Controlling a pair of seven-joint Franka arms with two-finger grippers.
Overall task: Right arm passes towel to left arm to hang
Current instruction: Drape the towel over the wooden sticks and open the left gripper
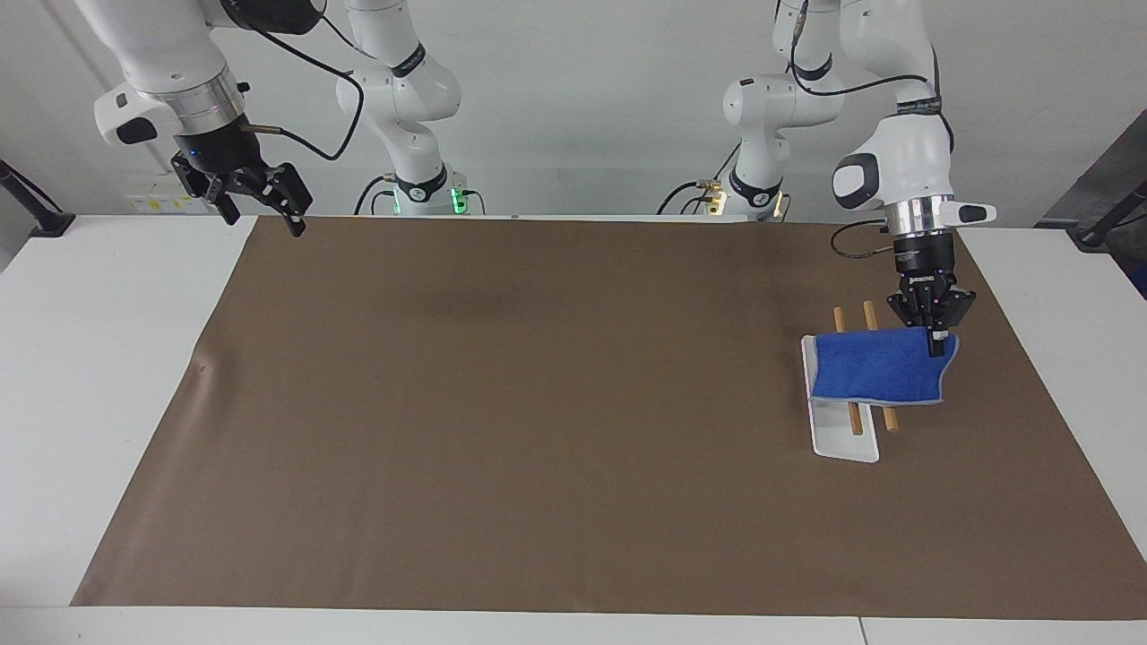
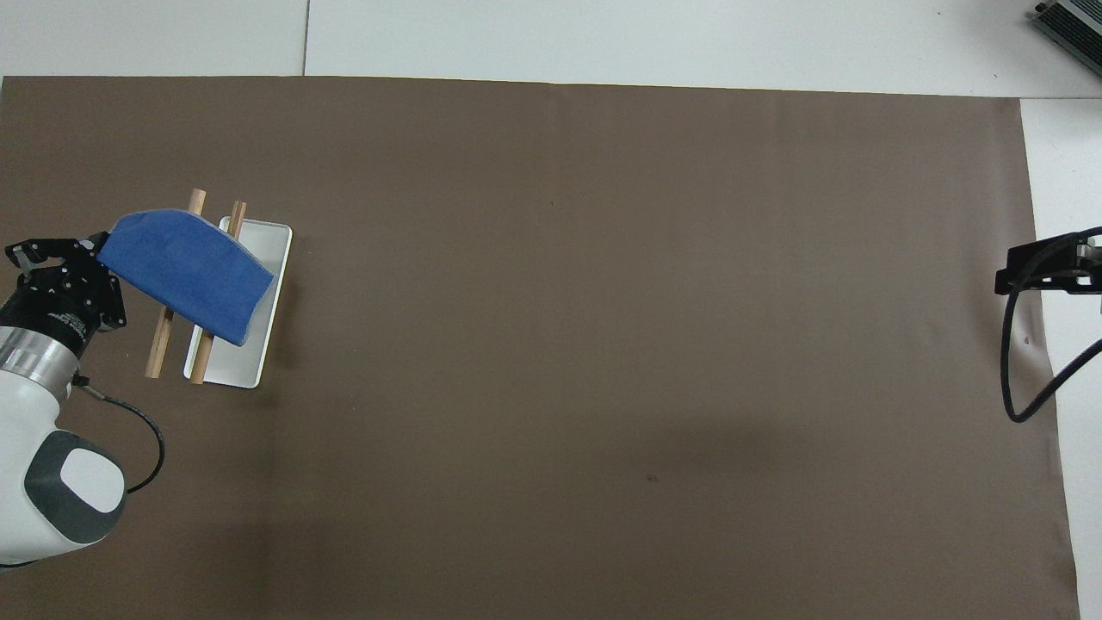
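Observation:
The blue towel will hang over both wooden rods [image 2: 216,277] above the white base when my left gripper lets go of it.
The blue towel [image 1: 874,367] [image 2: 185,271] is stretched out across the two wooden rods [image 1: 866,312] [image 2: 196,203] of a small rack on a white base [image 1: 844,444] [image 2: 228,368]. My left gripper [image 1: 937,344] [image 2: 93,251] is shut on the towel's corner, just past the rods toward the left arm's end of the table. The towel's other end reaches the white base's upright edge. My right gripper [image 1: 264,222] [image 2: 1037,263] is open and holds nothing, raised over the mat's edge at the right arm's end.
A large brown mat [image 1: 538,403] [image 2: 603,344] covers most of the white table [image 1: 99,358]. The rack stands on it toward the left arm's end. Black cables hang from both wrists.

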